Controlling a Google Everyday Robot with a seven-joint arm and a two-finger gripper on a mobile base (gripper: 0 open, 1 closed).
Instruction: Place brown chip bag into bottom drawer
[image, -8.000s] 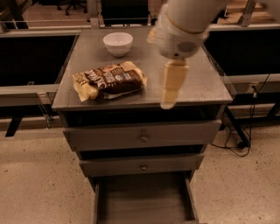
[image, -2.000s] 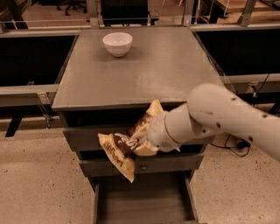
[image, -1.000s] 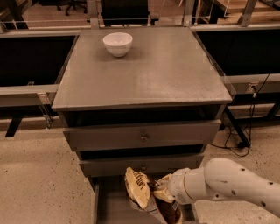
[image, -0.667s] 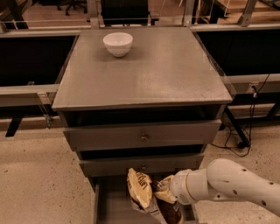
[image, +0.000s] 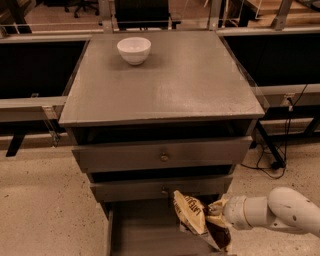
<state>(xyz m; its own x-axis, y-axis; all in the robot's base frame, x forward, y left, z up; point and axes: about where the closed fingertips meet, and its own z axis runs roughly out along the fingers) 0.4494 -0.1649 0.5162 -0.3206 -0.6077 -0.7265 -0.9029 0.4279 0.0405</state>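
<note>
I will release the brown chip bag, now hanging upright over the open drawer, on the open bottom drawer's inside (image: 187, 230), in the half closer to my white arm.
The brown chip bag (image: 197, 220), dark brown and cream-yellow, hangs upright over the right half of the open bottom drawer (image: 142, 232), just below the middle drawer front. My gripper (image: 216, 215) comes in from the right on a white arm and is shut on the bag's right side. The bag's lower end reaches down into the drawer tray. The drawer's front part is cut off by the frame's bottom edge.
A white bowl (image: 134, 50) stands at the back left of the grey cabinet top (image: 165, 80). Two knob-fronted drawers (image: 162, 156) are closed above the open one. Black cables (image: 280, 150) lie on the floor at the right. Dark benches flank the cabinet.
The gripper carried the bag from the cabinet top down past the drawer fronts to the open bottom drawer. In the last second it moved clearly right, from near the drawer's middle to its right half.
</note>
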